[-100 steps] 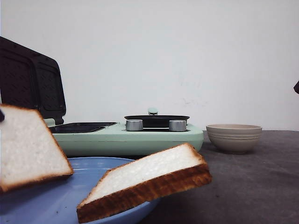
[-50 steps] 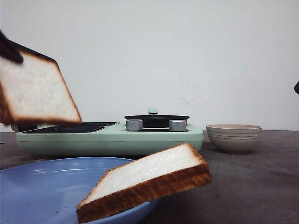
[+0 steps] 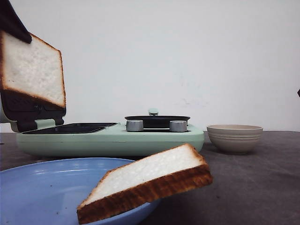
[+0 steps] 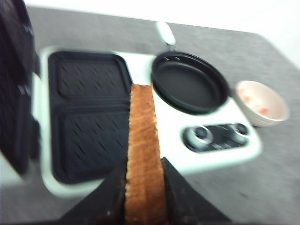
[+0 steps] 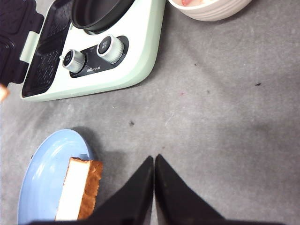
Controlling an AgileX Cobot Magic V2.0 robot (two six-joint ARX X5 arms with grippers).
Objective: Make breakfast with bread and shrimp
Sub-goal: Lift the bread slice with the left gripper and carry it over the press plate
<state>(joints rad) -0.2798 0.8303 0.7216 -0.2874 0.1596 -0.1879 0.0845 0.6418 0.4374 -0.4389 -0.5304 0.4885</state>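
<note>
My left gripper has the bread slice. It will let go of it on the far black grill plate of the breakfast maker [image 3: 81, 124] [image 4: 91, 75].
My left gripper [image 4: 143, 164] is shut on one slice of bread [image 4: 143, 136], held edge-on above the black grill plates [image 4: 89, 117] of the breakfast maker. In the front view this slice [image 3: 30, 70] hangs high at the far left. A second bread slice [image 3: 145, 180] leans on the rim of the blue plate [image 3: 37, 187], also shown in the right wrist view as slice [image 5: 77, 190] on plate [image 5: 42, 164]. Shrimp [image 4: 257, 104] lie as pinkish pieces in the beige bowl [image 4: 276, 112]. My right gripper [image 5: 154, 160] is shut and empty over the grey table beside the plate.
The mint-green breakfast maker [image 3: 140, 140] stands behind the plate with its dark lid [image 3: 28, 110] raised at the left. It carries a round black pan [image 4: 187, 84] and two metal knobs [image 5: 89, 54]. The beige bowl [image 3: 234, 138] sits to its right.
My left gripper has lifted its bread slice from low over the blue plate to high at the left, above the grill plates. The other slice and the right gripper have not moved.
</note>
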